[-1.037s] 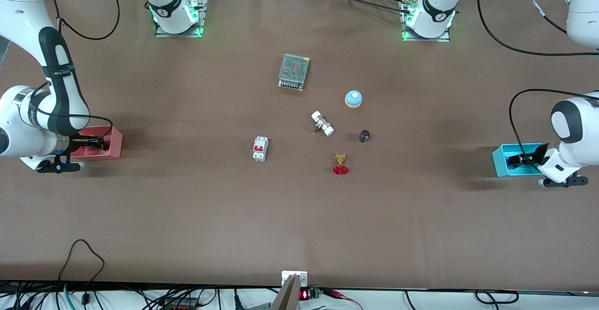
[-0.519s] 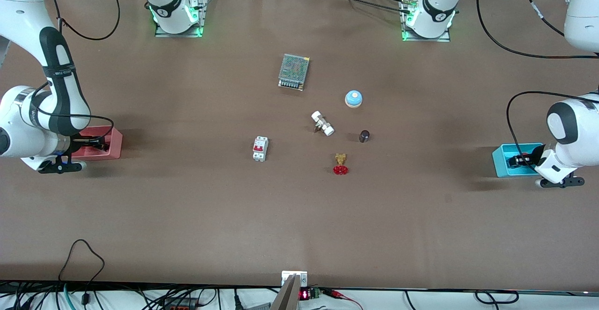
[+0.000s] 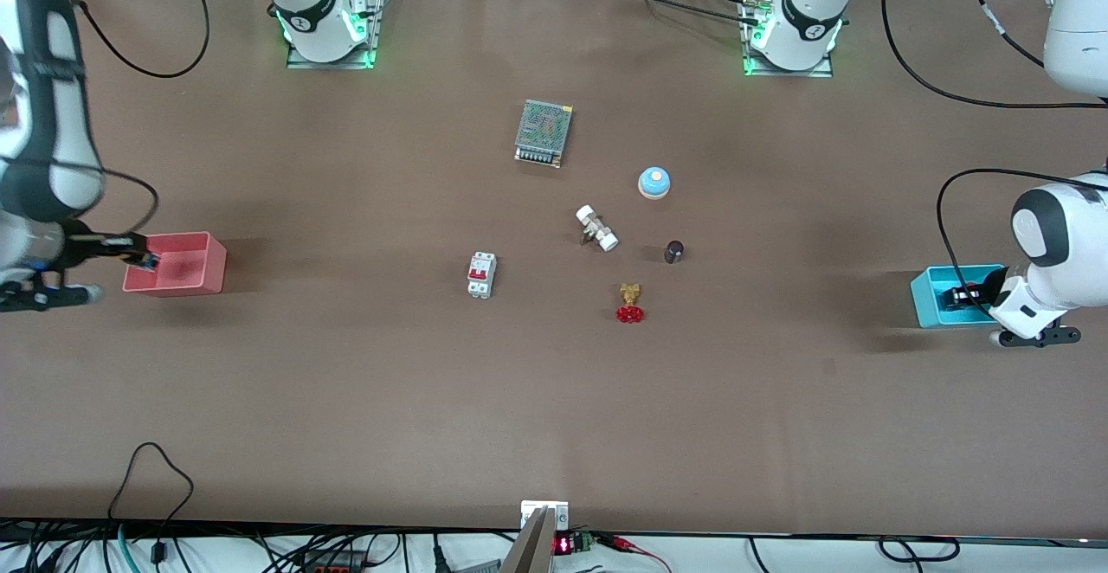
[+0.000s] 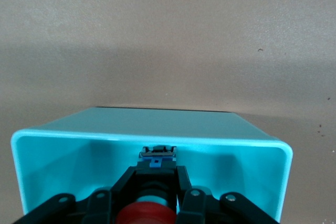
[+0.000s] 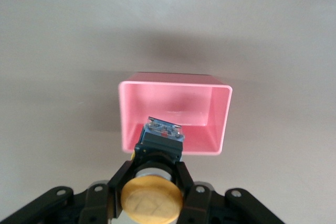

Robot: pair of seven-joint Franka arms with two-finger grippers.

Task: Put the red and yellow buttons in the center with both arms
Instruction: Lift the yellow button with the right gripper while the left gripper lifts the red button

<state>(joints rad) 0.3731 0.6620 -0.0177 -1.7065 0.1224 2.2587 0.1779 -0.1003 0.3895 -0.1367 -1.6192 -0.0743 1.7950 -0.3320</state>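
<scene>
The robot's left gripper should release the red button on the table (image 3: 718, 289) just on the teal-bin side of the dark metal cylinder.
My left gripper (image 3: 963, 298) is down inside the teal bin (image 3: 928, 298) at the left arm's end of the table. In the left wrist view it (image 4: 156, 176) is shut on the red button (image 4: 144, 214), whose black body points at the teal bin's wall (image 4: 68, 161). My right gripper (image 3: 130, 253) is up over the edge of the pink bin (image 3: 186, 272) at the right arm's end. In the right wrist view it (image 5: 157, 167) is shut on the yellow button (image 5: 152, 199), held above the pink bin (image 5: 212, 124).
In the table's middle lie a metal mesh power supply (image 3: 544, 132), a blue-and-white bell (image 3: 654, 182), a white-capped fitting (image 3: 596, 228), a dark knob (image 3: 673, 251), a white-and-red circuit breaker (image 3: 481, 274) and a red handwheel valve (image 3: 630, 305).
My right arm has risen and drawn the yellow button up out of the pink bin. My left gripper has shifted slightly inside the teal bin, then stayed still.
</scene>
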